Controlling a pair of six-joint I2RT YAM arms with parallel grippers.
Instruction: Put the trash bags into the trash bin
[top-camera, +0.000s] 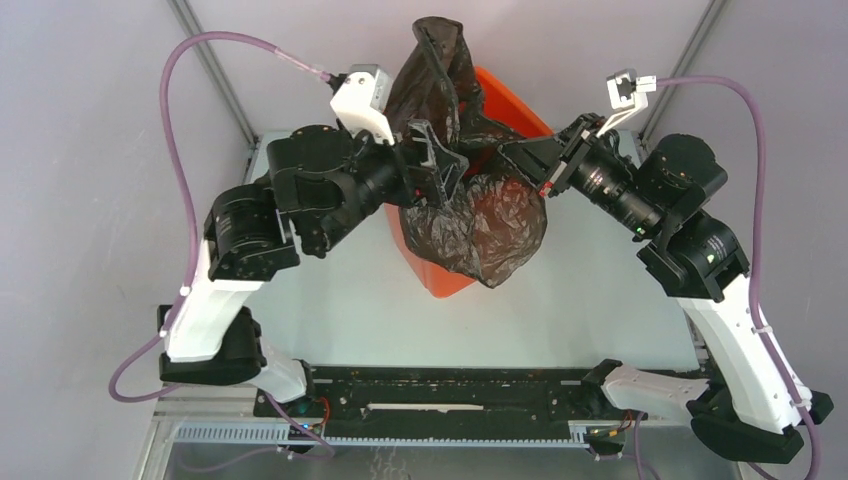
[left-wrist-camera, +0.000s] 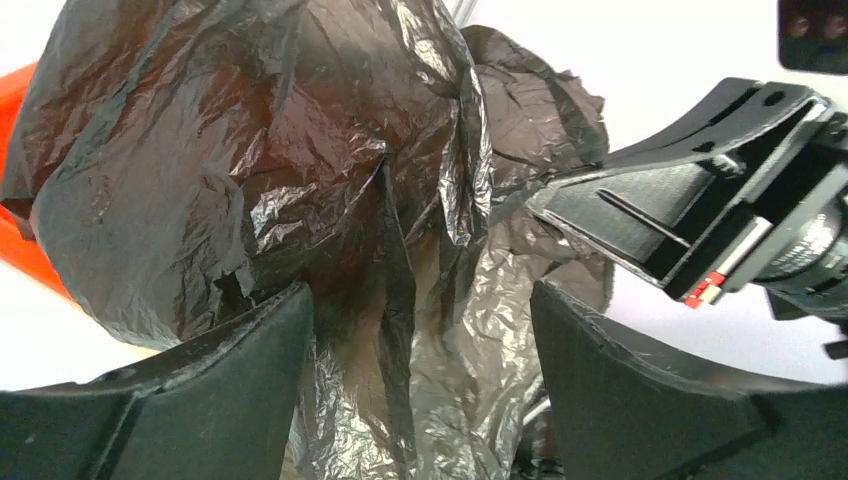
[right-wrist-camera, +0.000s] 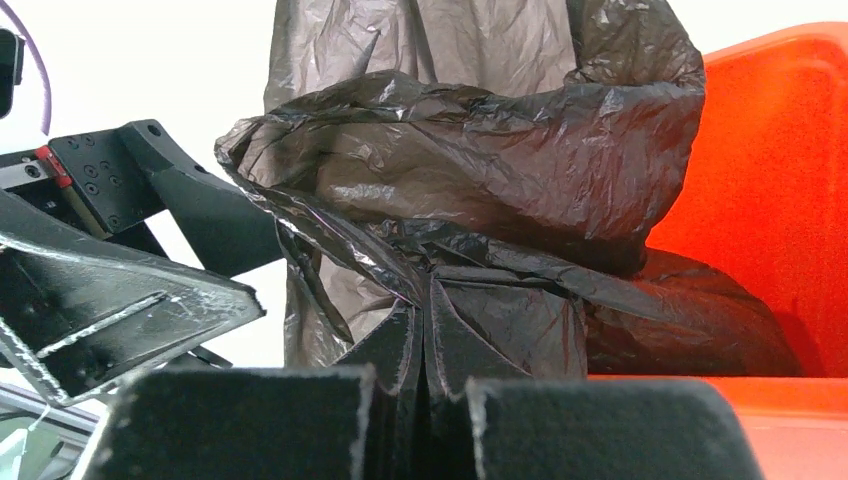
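Note:
Next, I pinch the bag's hanging fold (left-wrist-camera: 425, 335) with my left gripper and pull it away from my right gripper, because the trash bag bunches over the trash bin's opening.
The orange trash bin (top-camera: 507, 96) stands upright mid-table. The black trash bag (top-camera: 490, 222) is draped over its mouth and front, with a bunch rising above the rim. My left gripper (top-camera: 440, 166) is open, and its wide-apart fingers straddle a hanging fold of the bag (left-wrist-camera: 250, 150) without pinching it. My right gripper (top-camera: 503, 151) is shut on a pleat of the bag (right-wrist-camera: 480, 150) at the bin's rim (right-wrist-camera: 775, 170). In the wrist views the left gripper (left-wrist-camera: 420, 300) and the right gripper (right-wrist-camera: 425, 300) face each other closely across the bag.
Metal frame posts (top-camera: 215, 70) stand at the back corners. Purple cables (top-camera: 180, 150) loop off both arms. A black rail (top-camera: 450, 385) runs along the near edge. The pale tabletop (top-camera: 590, 290) shows in front of the bin.

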